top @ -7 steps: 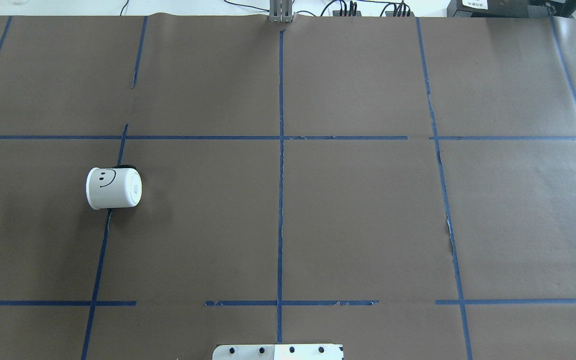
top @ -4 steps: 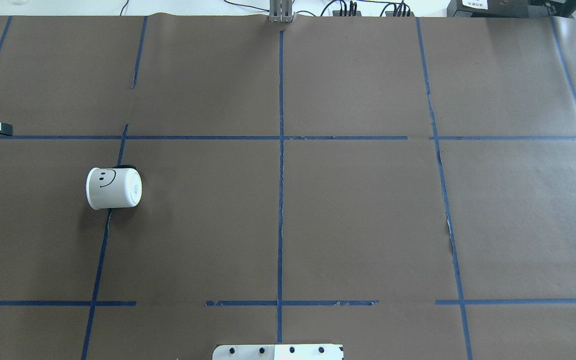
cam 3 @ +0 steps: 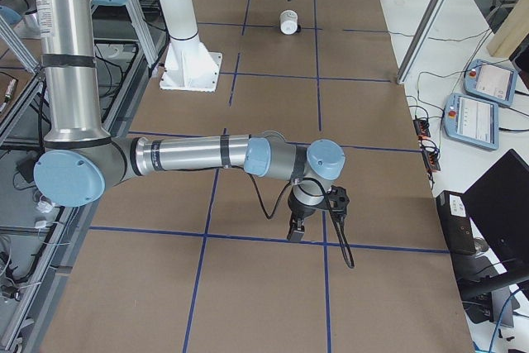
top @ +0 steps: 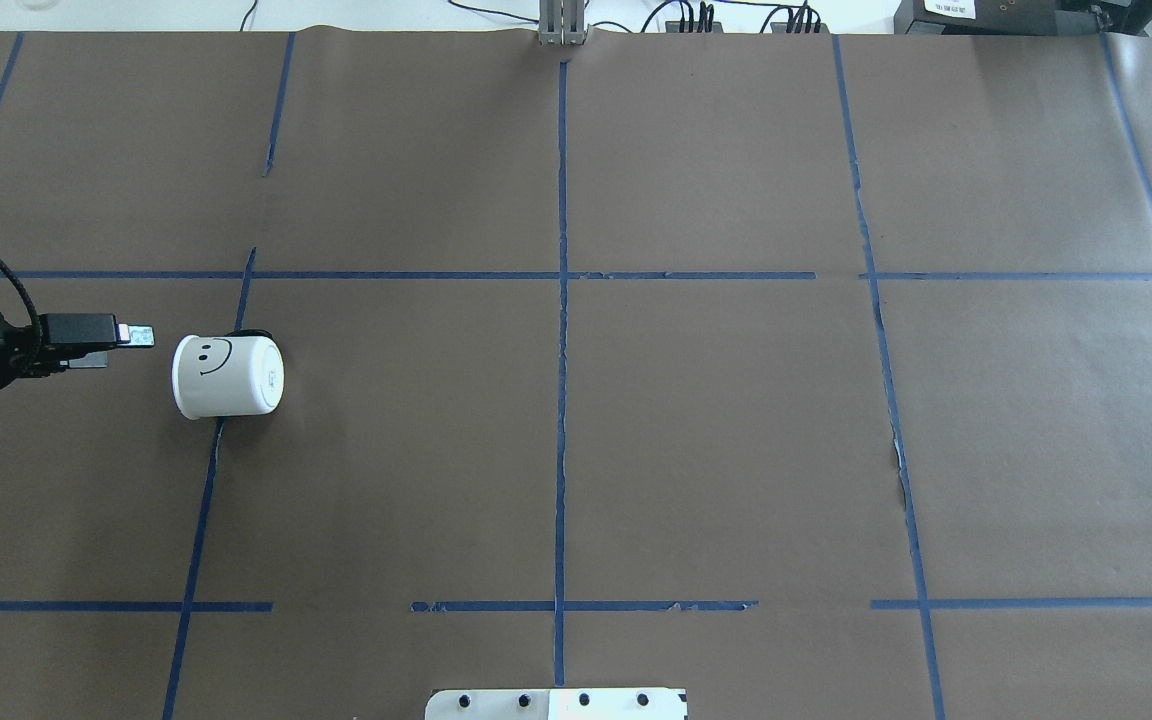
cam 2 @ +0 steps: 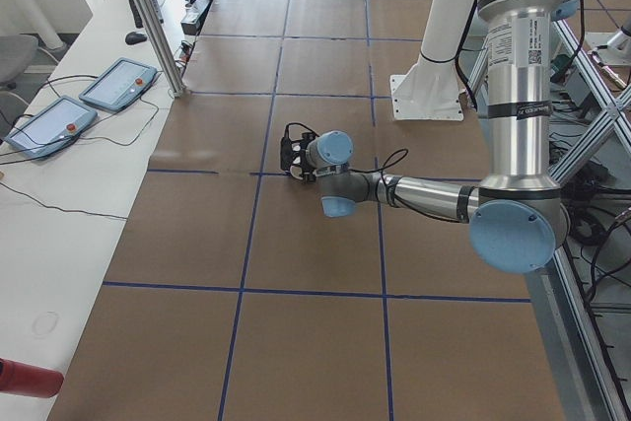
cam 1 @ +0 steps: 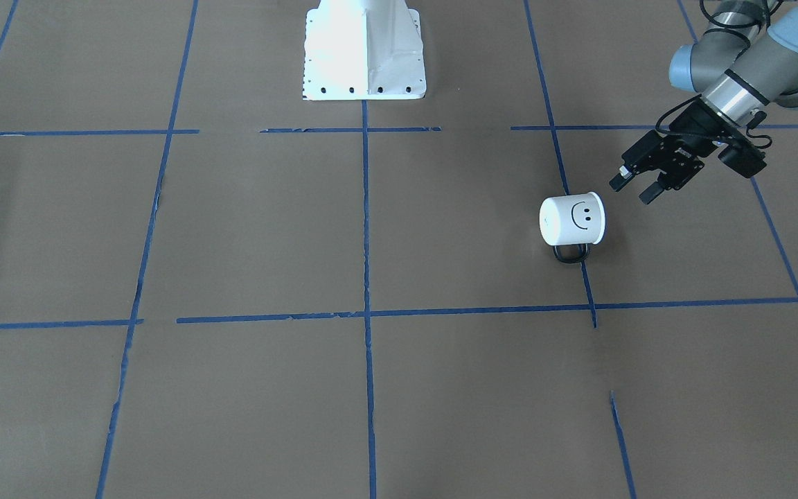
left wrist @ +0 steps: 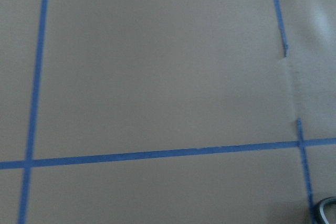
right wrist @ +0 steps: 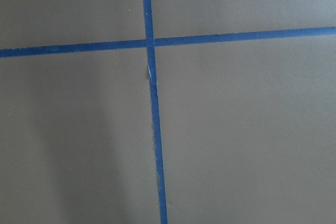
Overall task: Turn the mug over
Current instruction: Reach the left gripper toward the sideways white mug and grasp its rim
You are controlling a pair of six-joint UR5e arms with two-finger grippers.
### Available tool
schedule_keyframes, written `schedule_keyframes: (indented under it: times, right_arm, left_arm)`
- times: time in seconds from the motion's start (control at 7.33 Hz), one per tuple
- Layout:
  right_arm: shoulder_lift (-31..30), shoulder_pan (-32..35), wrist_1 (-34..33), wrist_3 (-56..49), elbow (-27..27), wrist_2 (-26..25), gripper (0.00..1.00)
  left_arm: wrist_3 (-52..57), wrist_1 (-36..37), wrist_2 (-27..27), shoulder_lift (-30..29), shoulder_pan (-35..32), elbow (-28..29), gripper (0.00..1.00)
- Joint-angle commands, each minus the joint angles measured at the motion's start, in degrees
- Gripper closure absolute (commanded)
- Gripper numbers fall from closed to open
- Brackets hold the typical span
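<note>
Next, I close my left gripper at the white mug's rim [cam 1: 598, 203], across from its black handle.
The white mug [top: 227, 376] with a black smiley lies on its side on the brown paper at the table's left. Its flat base faces the table's middle, and its black loop handle [cam 1: 571, 254] rests on the paper on the far side. It also shows in the front view [cam 1: 572, 219] and small in the exterior right view [cam 3: 289, 21]. My left gripper [cam 1: 638, 188] is open and empty, a short way from the mug's mouth end, not touching it; it also shows in the overhead view [top: 121, 345]. My right gripper [cam 3: 295, 233] points down over the table's right end; I cannot tell whether it is open.
Blue tape lines divide the brown paper. The robot's white base plate [cam 1: 364, 48] stands at the near middle edge. A metal post [top: 562, 25] and cables are at the far edge. Two tablets [cam 2: 118, 83] lie on a side table beyond it.
My left gripper has come in from the overhead view's left edge and moved right, close to the mug's mouth end. The mug has not moved.
</note>
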Motion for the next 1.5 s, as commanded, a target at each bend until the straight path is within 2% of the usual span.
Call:
schedule_keyframes:
  times: [0.0,0.27,0.41,0.55,0.68,0.82,0.95,1.36]
  right_arm:
    - [0.0,0.0,0.0,0.0,0.0,0.0,0.00]
    - [0.0,0.0,0.0,0.0,0.0,0.0,0.00]
    - [0.0,0.0,0.0,0.0,0.0,0.0,0.00]
    - [0.0,0.0,0.0,0.0,0.0,0.0,0.00]
    - [0.0,0.0,0.0,0.0,0.0,0.0,0.00]
    - [0.0,0.0,0.0,0.0,0.0,0.0,0.00]
    - [0.0,0.0,0.0,0.0,0.0,0.0,0.00]
    - [0.0,0.0,0.0,0.0,0.0,0.0,0.00]
  left_arm:
    - [-3.5,-14.4,10.5,-1.6,5.1,8.4,0.00]
    - [-9.5,-17.8,17.0,-7.0,9.4,12.5,0.00]
    - [-11.1,-22.2,18.4,-8.3,11.4,14.8,0.00]
    - [-11.4,-23.0,18.4,-8.4,11.7,15.0,0.00]
    - [-11.4,-23.4,18.1,-8.9,11.7,15.0,0.28]
    - [-12.5,-23.4,15.7,-10.2,11.7,15.2,0.85]
    - [-15.5,-23.4,12.7,-11.1,11.7,15.3,1.00]
    - [-20.2,-23.6,12.8,-15.4,9.7,15.2,1.00]
